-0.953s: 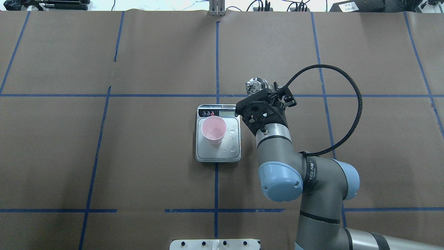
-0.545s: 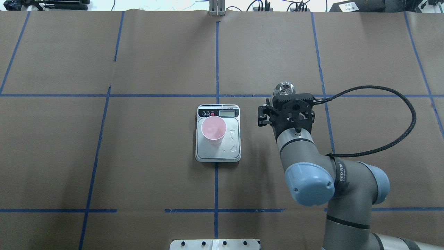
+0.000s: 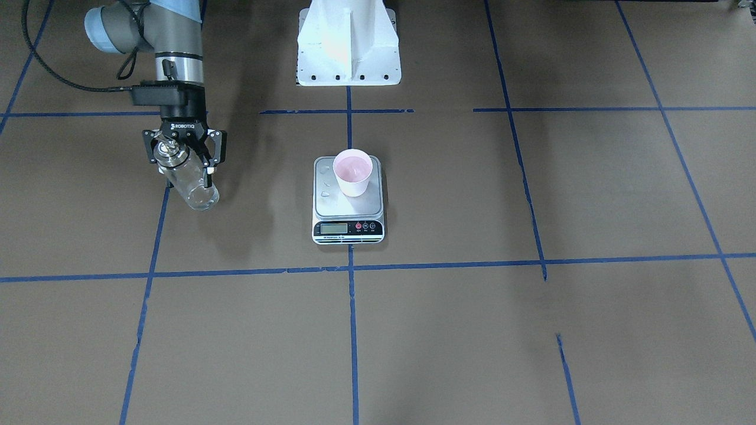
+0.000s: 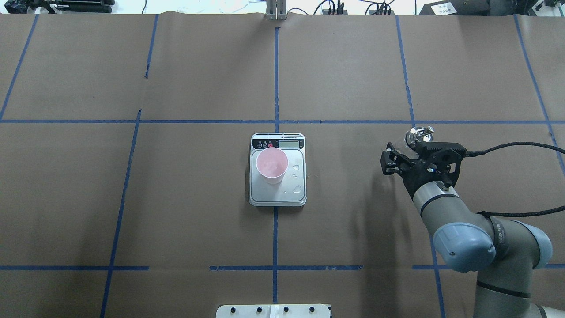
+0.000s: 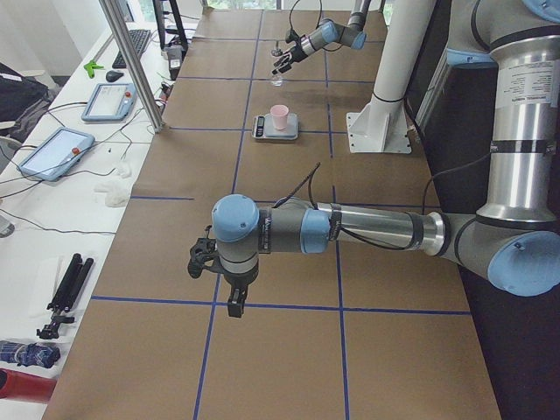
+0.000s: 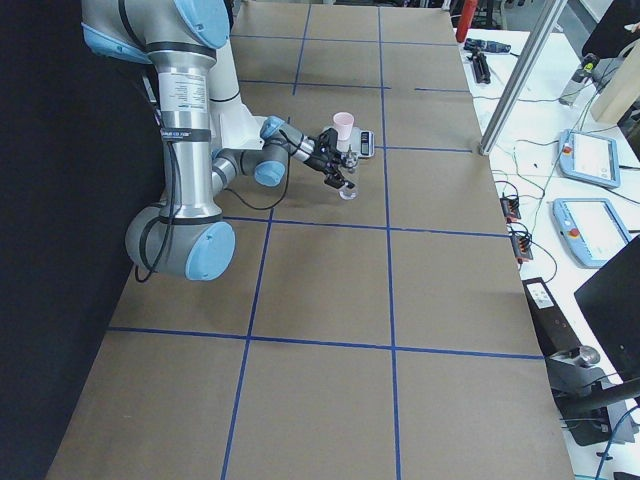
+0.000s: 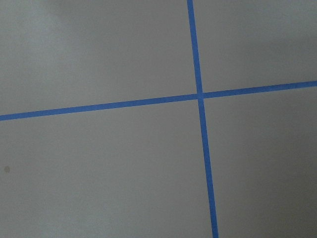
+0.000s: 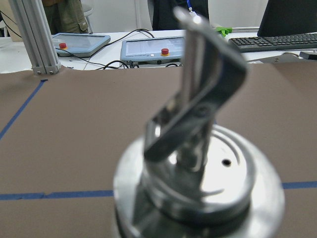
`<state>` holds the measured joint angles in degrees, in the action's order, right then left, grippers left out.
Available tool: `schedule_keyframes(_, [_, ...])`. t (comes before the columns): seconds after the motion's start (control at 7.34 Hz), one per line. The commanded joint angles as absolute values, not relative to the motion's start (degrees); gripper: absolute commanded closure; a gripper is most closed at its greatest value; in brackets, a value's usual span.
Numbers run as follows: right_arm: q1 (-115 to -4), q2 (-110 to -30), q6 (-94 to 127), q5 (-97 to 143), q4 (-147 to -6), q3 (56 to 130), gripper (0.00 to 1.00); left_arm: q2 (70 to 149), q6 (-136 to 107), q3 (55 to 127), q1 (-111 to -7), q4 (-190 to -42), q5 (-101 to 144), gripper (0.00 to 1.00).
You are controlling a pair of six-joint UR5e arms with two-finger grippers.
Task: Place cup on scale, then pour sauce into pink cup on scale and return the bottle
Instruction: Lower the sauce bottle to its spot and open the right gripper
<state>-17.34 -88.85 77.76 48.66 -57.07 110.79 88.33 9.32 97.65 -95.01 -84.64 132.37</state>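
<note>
I will stand the clear glass bottle on the slanting blue tape line [image 3: 173,205] just beside it with my right gripper and let it go.
The pink cup [image 4: 272,164] stands upright on the silver scale [image 4: 278,196] at the table's middle; both also show in the front-facing view, the cup [image 3: 352,172] on the scale [image 3: 348,206]. My right gripper [image 4: 419,150] is shut on the clear glass bottle [image 3: 195,188], upright, well to the right of the scale. Its silver pourer cap [image 4: 418,134] fills the right wrist view [image 8: 198,188]. The bottle is held clear of the table. The sauce is too clear to see. My left gripper [image 5: 219,276] hangs far off over bare table; whether it is open I cannot tell.
Drops of liquid [image 4: 298,189] lie on the scale's platform beside the cup. The white robot base [image 3: 348,47] stands at the near table edge. Blue tape lines [image 7: 200,96] grid the brown table. An aluminium post [image 8: 32,34] and tablets stand beyond the far edge.
My right arm has carried the bottle to the right, away from the scale, and slightly back toward the robot. The cup and scale have not moved.
</note>
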Motion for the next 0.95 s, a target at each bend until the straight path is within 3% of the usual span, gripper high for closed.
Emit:
schedule_keyframes(0.0, [-17.31, -90.44, 77.87, 48.25, -50.19, 106.79, 1.00, 88.33, 9.32, 97.65, -95.01, -84.64, 132.36, 0.00])
schedule_keyframes(0.82, [-17.49, -93.52, 76.91, 48.34, -50.98, 106.79, 1.00, 88.33, 9.32, 97.56, -95.01, -84.64, 132.36, 0.00])
